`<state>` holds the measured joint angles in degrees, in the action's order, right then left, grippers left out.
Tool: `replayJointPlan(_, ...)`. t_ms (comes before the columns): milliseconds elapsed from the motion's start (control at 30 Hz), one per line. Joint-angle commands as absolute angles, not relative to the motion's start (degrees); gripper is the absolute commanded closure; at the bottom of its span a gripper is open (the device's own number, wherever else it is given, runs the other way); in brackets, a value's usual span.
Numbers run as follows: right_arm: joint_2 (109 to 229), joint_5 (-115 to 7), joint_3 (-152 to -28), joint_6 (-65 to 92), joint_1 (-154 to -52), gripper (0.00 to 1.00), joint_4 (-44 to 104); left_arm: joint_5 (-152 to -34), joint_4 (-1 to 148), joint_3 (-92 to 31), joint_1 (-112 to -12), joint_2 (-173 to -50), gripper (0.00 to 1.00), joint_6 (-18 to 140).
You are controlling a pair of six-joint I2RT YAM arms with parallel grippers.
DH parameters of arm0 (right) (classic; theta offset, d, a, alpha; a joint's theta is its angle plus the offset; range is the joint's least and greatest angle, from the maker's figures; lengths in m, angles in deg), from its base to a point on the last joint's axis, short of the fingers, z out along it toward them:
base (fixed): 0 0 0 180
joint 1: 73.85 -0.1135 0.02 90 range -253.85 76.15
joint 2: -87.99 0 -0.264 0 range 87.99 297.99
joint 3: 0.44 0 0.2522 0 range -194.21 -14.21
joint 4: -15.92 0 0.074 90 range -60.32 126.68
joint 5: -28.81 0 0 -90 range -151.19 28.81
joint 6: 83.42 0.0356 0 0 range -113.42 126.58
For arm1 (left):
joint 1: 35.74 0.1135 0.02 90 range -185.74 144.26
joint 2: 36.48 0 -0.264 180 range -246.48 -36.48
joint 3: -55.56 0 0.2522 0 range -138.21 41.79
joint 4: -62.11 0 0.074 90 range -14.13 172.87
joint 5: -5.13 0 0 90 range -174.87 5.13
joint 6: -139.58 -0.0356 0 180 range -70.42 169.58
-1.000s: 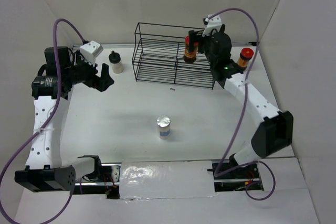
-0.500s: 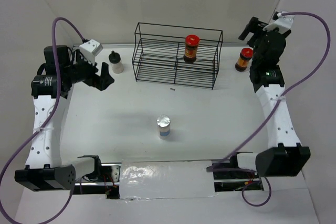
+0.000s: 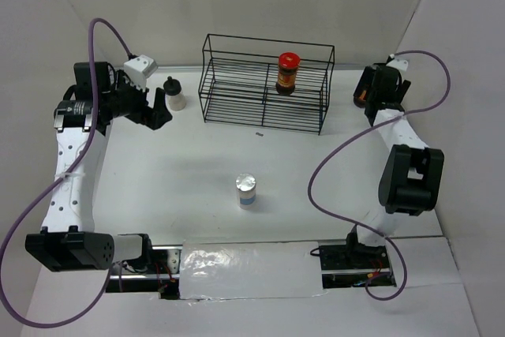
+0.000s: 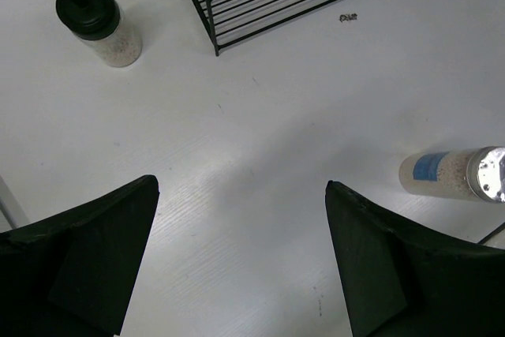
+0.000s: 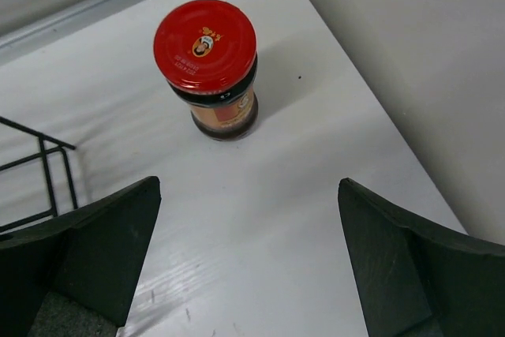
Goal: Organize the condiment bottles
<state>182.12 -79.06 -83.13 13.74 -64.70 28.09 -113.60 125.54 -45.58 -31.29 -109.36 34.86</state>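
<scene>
The robot's right gripper should next close on the body (image 3: 362,96) (image 5: 228,110) of the second red-lidded jar, just under the jar's lid, beside the black wire rack.
One red-lidded dark-brown jar (image 3: 287,73) stands upright inside the black wire rack (image 3: 237,88). The second red-lidded jar (image 5: 209,69) stands on the table right of the rack. My right gripper (image 5: 248,184) is open and empty just short of it, and in the top view my right gripper (image 3: 371,87) covers most of that jar. The whitish black-capped bottle (image 3: 174,94) stands left of the rack, also in the left wrist view (image 4: 95,25). My left gripper (image 3: 158,108) is open and empty beside it. The white blue-labelled bottle (image 3: 246,191) stands mid-table, also in the left wrist view (image 4: 450,173).
White walls close in on the left, back and right. The right wall runs close beside the second jar. A rack corner (image 5: 39,171) shows at the left of the right wrist view. A small dark speck (image 3: 259,135) lies in front of the rack.
My right gripper moved away from the jar in the rack, swung right, and now sits open over the second jar. My left arm shifted slightly back toward the black-capped bottle.
</scene>
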Motion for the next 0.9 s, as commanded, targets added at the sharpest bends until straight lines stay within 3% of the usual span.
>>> replayJointPlan(0,188.4,-80.4,-86.3,10.8,-64.5,0.00,20.9,-112.6,124.7,-49.1,-30.9,-110.7,0.01,34.6)
replayJointPlan(333,204.6,-79.2,-97.7,12.8,-63.8,0.00,17.0,-108.9,124.3,-50.8,-30.5,-112.4,0.01,34.4)
replayJointPlan(633,211.2,-77.6,-101.3,11.0,-64.7,0.00,10.4,-106.8,124.3,-49.6,-29.4,-113.3,0.01,33.5)
replayJointPlan(733,213.6,-82.3,-103.5,11.0,-65.3,0.00,10.4,-106.2,124.1,-49.4,-29.1,-113.6,0.01,33.2)
replayJointPlan(867,215.0,-81.4,-104.5,10.5,-65.3,0.07,8.9,-105.6,123.8,-49.3,-28.9,-113.9,0.01,33.3)
